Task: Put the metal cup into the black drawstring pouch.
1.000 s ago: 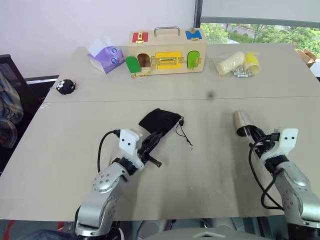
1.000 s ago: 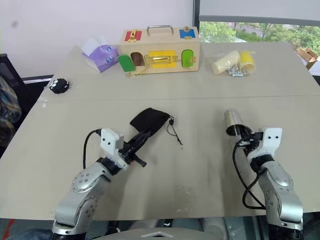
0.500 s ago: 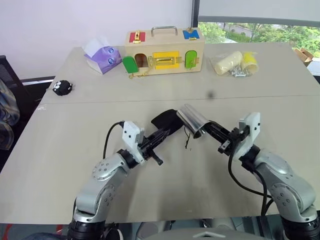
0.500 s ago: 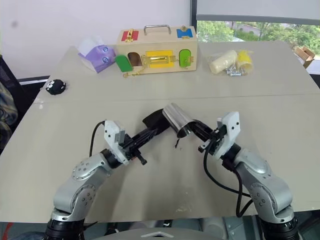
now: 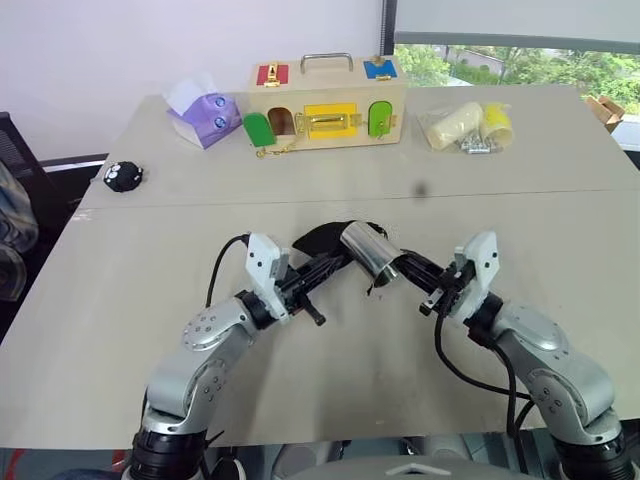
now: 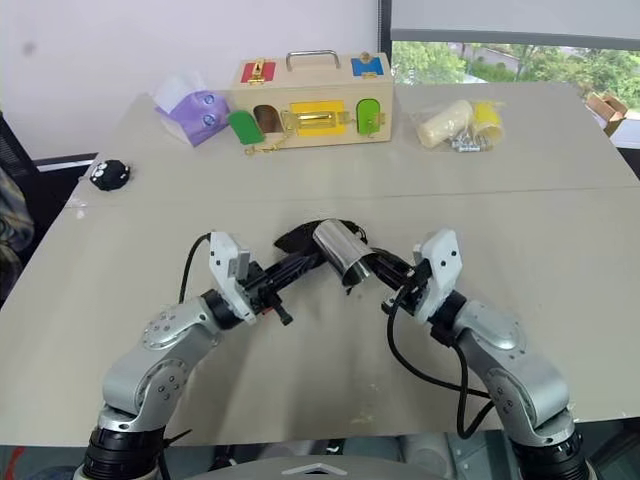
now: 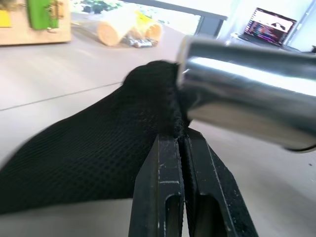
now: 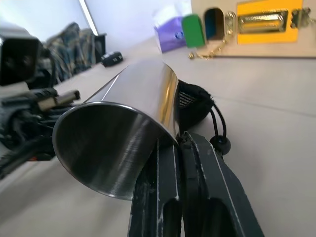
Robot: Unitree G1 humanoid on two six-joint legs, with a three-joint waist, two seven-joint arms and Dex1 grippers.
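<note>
Next, I pull the metal cup back and regrip the pouch's opening [image 8: 189, 100] with my left gripper, because the base of the metal cup sits against the pouch's pinched edge.
The metal cup [image 5: 365, 248] is a shiny steel tumbler held on its side above the table's middle. My right gripper [image 5: 398, 266] is shut on its rim [image 8: 163, 140]; the cup's open mouth faces the right wrist. Its closed base meets the raised edge of the black drawstring pouch [image 5: 318, 238]. My left gripper [image 5: 337, 260] comes from the left and is shut on that edge [image 7: 173, 126], the fabric pinched between its fingers. The rest of the pouch [image 7: 94, 148] sags down to the table. Its cord and toggle bead [image 8: 219, 143] hang under the cup.
At the table's far side stand a wooden lock box [image 5: 325, 100], a purple tissue pack [image 5: 205, 112] and a plastic bag with a pale yellow roll [image 5: 468, 127]. A small black-and-white toy [image 5: 125, 176] lies at the far left.
My right gripper has carried the cup leftward from the table's right side to the pouch. The left gripper still holds the pouch, its edge lifted a little.
</note>
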